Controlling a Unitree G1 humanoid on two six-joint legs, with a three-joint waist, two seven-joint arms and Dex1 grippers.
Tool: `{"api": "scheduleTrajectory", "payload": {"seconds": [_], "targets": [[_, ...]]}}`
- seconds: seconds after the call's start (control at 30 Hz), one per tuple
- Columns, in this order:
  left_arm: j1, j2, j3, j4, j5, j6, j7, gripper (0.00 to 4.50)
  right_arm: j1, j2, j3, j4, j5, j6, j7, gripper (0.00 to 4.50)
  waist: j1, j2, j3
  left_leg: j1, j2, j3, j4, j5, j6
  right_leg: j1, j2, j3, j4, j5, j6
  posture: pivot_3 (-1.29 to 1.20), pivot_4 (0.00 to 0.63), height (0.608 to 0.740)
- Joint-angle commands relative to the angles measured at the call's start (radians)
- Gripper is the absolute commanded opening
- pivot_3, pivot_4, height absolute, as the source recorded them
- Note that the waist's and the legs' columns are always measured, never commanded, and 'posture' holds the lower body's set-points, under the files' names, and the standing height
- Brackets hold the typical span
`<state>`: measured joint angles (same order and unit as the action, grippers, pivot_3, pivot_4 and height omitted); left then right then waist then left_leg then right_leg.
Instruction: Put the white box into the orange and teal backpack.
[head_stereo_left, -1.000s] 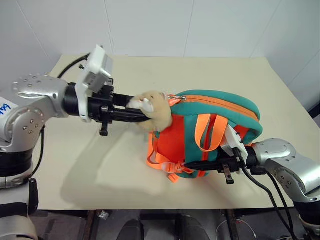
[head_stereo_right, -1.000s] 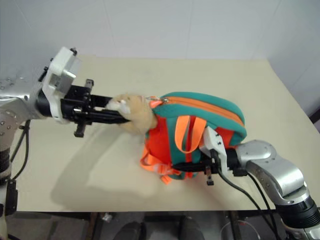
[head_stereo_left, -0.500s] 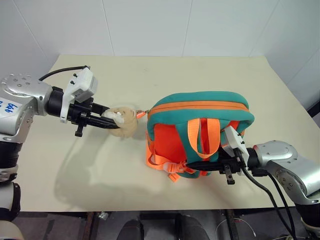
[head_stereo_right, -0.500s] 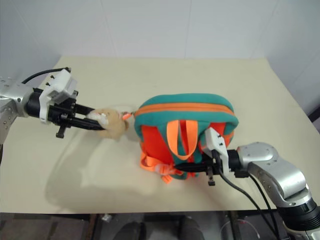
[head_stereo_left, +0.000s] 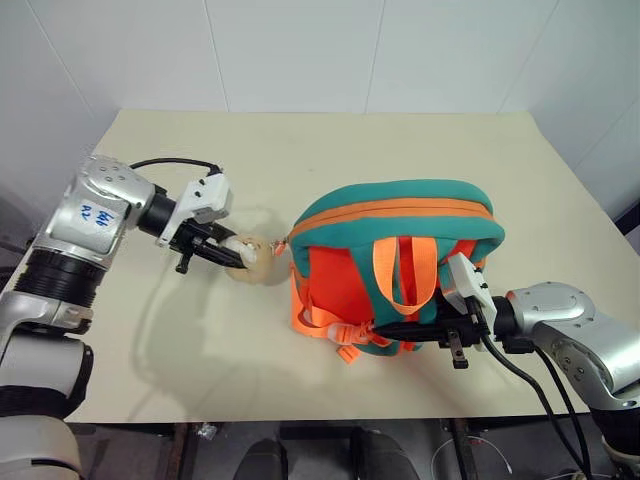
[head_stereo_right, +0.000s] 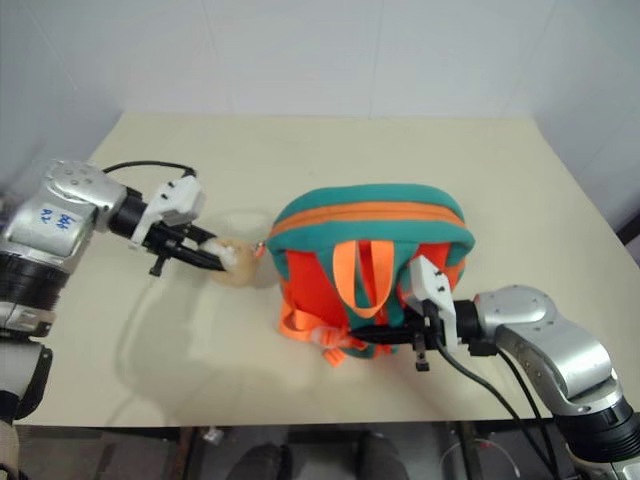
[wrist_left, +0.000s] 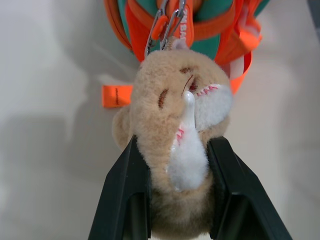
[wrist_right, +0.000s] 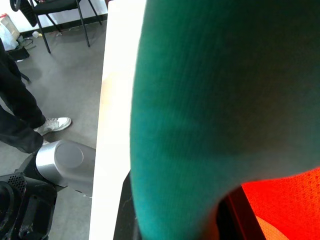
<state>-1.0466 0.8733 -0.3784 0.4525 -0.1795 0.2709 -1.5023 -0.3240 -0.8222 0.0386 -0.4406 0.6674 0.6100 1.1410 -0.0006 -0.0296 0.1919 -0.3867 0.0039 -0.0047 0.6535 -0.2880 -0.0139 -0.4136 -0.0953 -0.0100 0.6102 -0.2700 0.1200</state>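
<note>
The bear head will leave my left gripper on the table (head_stereo_left: 274, 284) beside the backpack's lower orange strap.
The orange and teal backpack (head_stereo_left: 400, 225) stands on the beige table (head_stereo_left: 300, 150), straps facing me. Its tan plush bear head (head_stereo_left: 255, 258) hangs by metal clips off the bag's left end and lies low over the table. My left gripper (head_stereo_left: 228, 255) is shut on that bear head; the left wrist view shows the bear head (wrist_left: 175, 150) squeezed between both black fingers (wrist_left: 125, 195). My right gripper (head_stereo_left: 385, 330) is shut on the backpack's lower near edge, with teal fabric (wrist_right: 200, 100) between its fingers. The white box is out of view.
The table's near edge runs just below my right gripper, and white walls stand behind the far edge. Past the table's side, the right wrist view shows grey floor, a person's legs and shoe (wrist_right: 20, 115) and a chair (wrist_right: 65, 10).
My left gripper has sunk toward the table and drawn the bear head leftward, away from the bag. The backpack's top has settled from tilted to level. The right gripper has stayed put.
</note>
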Motion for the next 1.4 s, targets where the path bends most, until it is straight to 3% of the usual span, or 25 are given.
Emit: {"api": "scheduleTrajectory", "payload": {"seconds": [0.03,0.37,0.77,0.97,1.23,1.4], "targets": [[-0.037,0.001,-0.032,0.028,0.03,-0.037,-0.111,0.93,0.0,-0.006,-0.011,-0.015,0.0,-0.005,0.001,0.59,0.0,0.0,0.0,0.0,0.0,0.0,0.0,0.0,0.0,0.0,0.0,0.0,0.0,0.0,0.0,0.0,0.15,0.74],[-0.018,0.019,-0.19,-0.066,-0.069,-0.053,-0.112,0.93,-0.005,-0.005,-0.01,-0.016,-0.003,-0.003,-0.007,0.59,-0.001,0.0,0.0,0.0,0.0,0.0,0.001,0.0,0.0,0.0,0.0,0.0,0.001,0.0,0.0,0.0,0.15,0.74],[0.02,-0.019,-0.089,-0.104,-0.067,-0.026,-0.1,0.93,-0.035,-0.018,-0.021,-0.033,0.011,0.023,-0.017,0.59,-0.001,0.0,0.0,0.0,0.0,0.0,0.001,0.0,0.0,0.0,0.0,0.0,0.001,0.0,0.0,0.0,0.15,0.74],[0.075,-0.011,-0.11,-0.133,-0.028,-0.027,-0.107,0.93,-0.054,-0.018,-0.02,-0.027,0.006,0.03,-0.018,0.59,0.0,0.0,0.0,0.0,0.0,0.0,0.001,0.0,0.0,0.0,0.0,0.0,0.001,0.0,0.0,0.0,0.15,0.74],[0.027,-0.068,-0.197,0.046,0.111,-0.177,-0.112,0.93,-0.064,-0.023,-0.019,-0.015,-0.004,0.023,-0.004,0.59,0.003,0.0,0.0,0.0,0.0,0.0,0.004,0.0,0.0,0.0,0.0,0.0,0.0,0.0,0.0,0.0,0.15,0.74],[-0.003,-0.115,-0.134,0.088,0.096,-0.182,-0.081,0.93,-0.058,-0.022,-0.029,-0.022,-0.007,0.024,-0.012,0.59,0.002,0.0,0.0,0.0,0.0,-0.001,0.005,0.0,0.0,0.001,0.0,0.0,0.0,0.0,0.0,0.0,0.15,0.74]]}}
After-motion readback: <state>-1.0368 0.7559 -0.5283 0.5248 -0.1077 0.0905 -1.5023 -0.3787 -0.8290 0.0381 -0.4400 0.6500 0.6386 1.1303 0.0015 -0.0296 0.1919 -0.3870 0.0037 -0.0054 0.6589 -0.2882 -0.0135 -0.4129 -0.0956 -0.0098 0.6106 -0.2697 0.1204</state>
